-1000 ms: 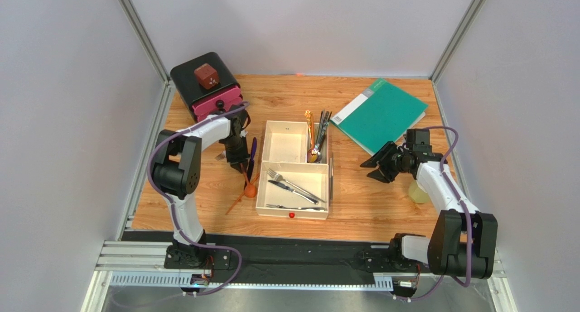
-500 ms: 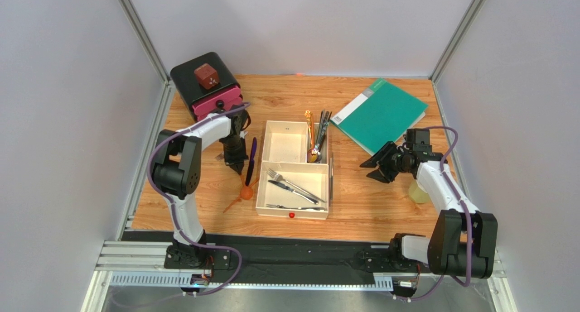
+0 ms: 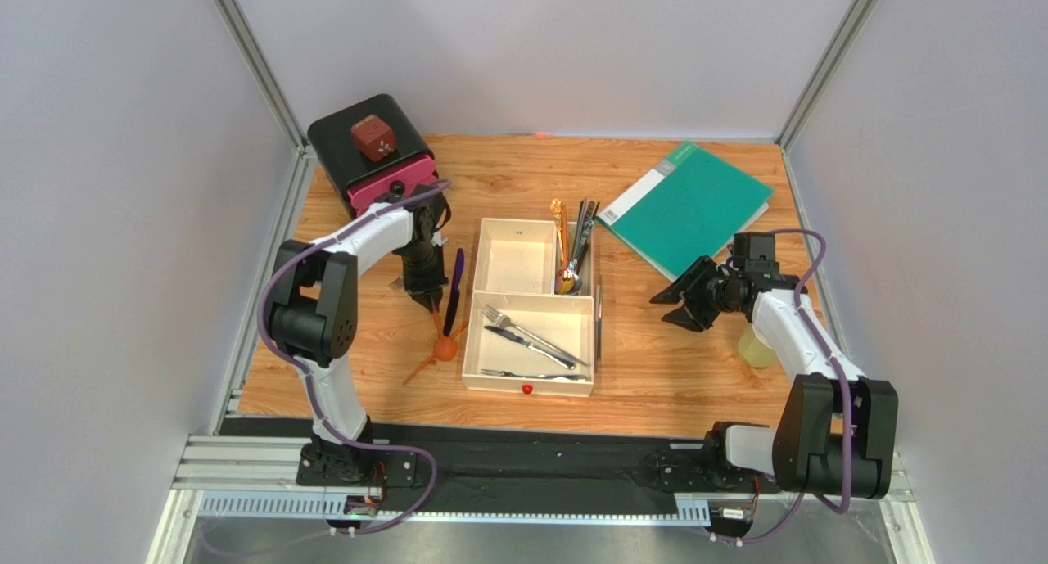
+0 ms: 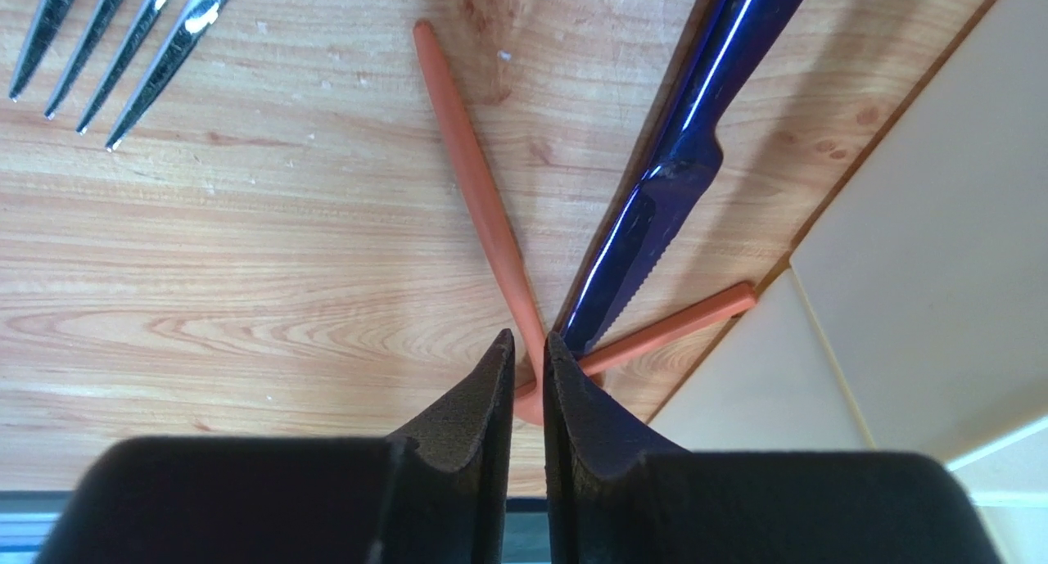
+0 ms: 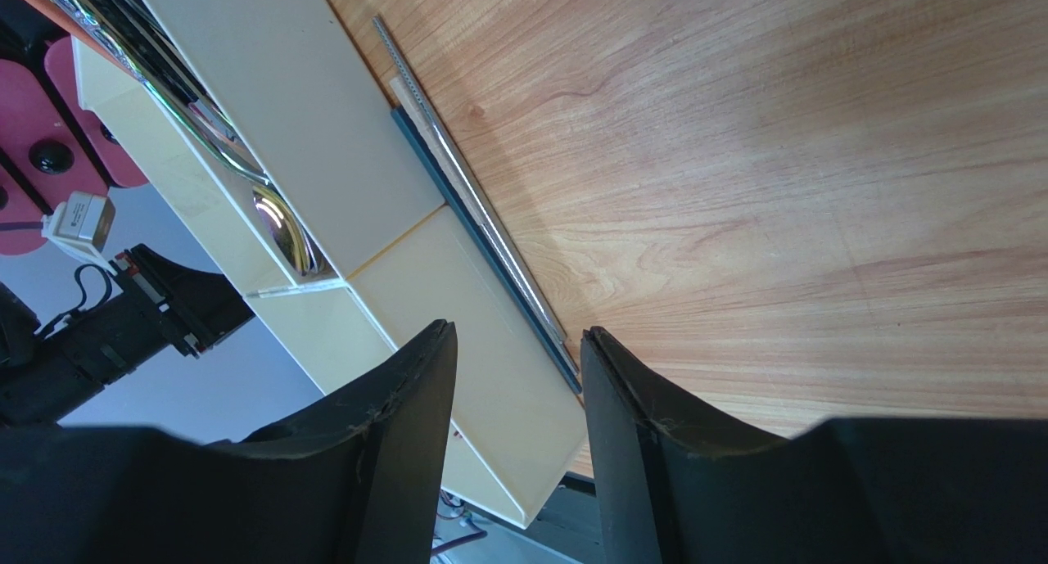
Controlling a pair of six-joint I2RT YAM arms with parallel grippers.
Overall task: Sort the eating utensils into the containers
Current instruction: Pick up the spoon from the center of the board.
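My left gripper's narrow finger gap is above the slanting handle of the orange spoon, so next I lower it and close it around the handle near the spoon's bowl [image 3: 445,348].
My left gripper [image 3: 429,296] points down at the table left of the cream tray [image 3: 472,343]. Its jaws stand a narrow slit apart over an orange spoon [image 4: 474,171], whose handle runs under the left gripper [image 4: 524,343] and shows through the gap. An orange chopstick [image 4: 670,328] crosses the spoon. A blue-purple knife [image 4: 689,159] lies just right of the fingers and a silver fork [image 4: 123,36] to the left. Silver utensils [image 3: 529,335] lie in the tray's large compartment, gold, black and silver ones [image 3: 572,251] in the right small one. My right gripper [image 3: 673,309] hangs open and empty right of the tray.
A black box with pink drawers [image 3: 369,153] stands at the back left, a green folder [image 3: 689,208] at the back right. A pale yellow cup [image 3: 757,347] sits by the right arm. Slim silver and dark sticks [image 5: 492,233] lie along the tray wall [image 5: 308,110].
The left gripper has shifted slightly left, off the blue-purple knife, and its elbow has swung outward. The right arm has not moved.
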